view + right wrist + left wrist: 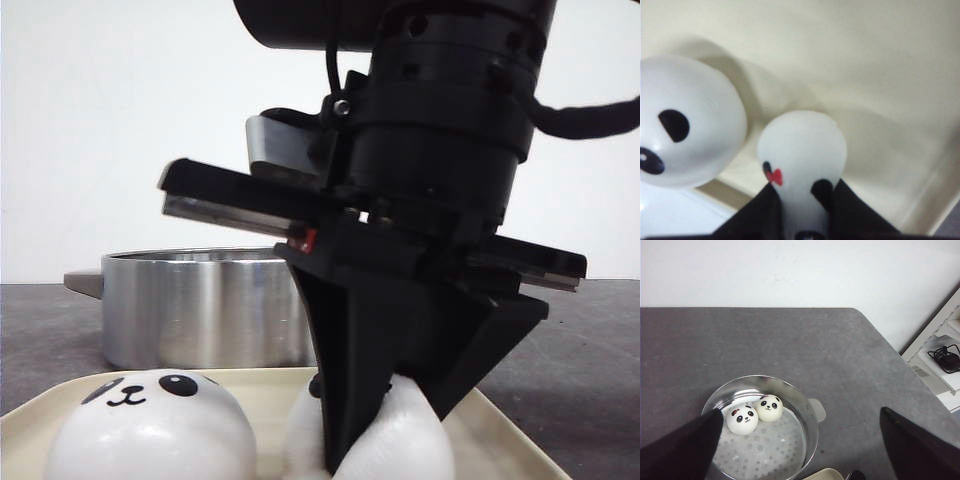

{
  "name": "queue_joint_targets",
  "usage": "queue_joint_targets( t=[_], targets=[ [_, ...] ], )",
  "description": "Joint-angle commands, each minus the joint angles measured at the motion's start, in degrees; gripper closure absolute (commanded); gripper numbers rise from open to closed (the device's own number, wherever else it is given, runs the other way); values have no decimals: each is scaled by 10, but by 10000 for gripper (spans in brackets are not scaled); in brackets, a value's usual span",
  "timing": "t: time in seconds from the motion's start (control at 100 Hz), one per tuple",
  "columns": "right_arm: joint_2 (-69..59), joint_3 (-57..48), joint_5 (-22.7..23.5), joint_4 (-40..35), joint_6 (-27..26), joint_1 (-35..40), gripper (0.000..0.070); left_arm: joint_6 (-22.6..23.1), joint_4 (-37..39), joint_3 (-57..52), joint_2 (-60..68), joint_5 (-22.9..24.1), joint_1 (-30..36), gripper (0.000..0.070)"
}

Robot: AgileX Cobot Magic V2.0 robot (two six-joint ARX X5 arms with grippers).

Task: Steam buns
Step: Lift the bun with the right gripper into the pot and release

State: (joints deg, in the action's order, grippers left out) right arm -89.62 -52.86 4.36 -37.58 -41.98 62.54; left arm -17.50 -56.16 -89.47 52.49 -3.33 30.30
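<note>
Next, my right gripper lets go of the white panda bun inside the steel steamer pot [312, 264], away from the pot's visible handle.
In a cream tray [505, 445] my right gripper [385, 430] is shut on a white panda bun [405, 445] and squeezes it narrow. The right wrist view shows that bun [802, 145], with a red bow by one ear, pinched between the black fingers [760, 215] of the gripper [802, 210]. A second bun [150, 430] [690, 120] sits beside it in the tray [865, 60]. Two more buns [742, 419] [769, 407] lie on the perforated floor of the steel steamer pot [811, 415]. Above the pot, my left gripper [800, 412] hangs wide open and empty.
The pot [200, 310] stands just behind the tray on the dark grey table [790, 340]. A tray corner [827, 474] shows near the pot's handle. A white wall is behind. A white shelf with cables [945, 360] stands past the table's right edge.
</note>
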Motion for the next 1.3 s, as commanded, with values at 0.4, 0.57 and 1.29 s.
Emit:
queue_joint_targets(
  t=[0.4, 0.57, 1.29],
  targets=[
    [108, -295, -144, -105, 114, -1, 695, 25, 5, -12, 5, 9, 5, 104],
    [52, -373, -124, -100, 179, -74, 695, 30, 5, -12, 8, 10, 5, 104],
    [-240, -384, -42, -76, 246, -192, 694, 29, 0, -12, 43, 10, 5, 104]
  ],
)
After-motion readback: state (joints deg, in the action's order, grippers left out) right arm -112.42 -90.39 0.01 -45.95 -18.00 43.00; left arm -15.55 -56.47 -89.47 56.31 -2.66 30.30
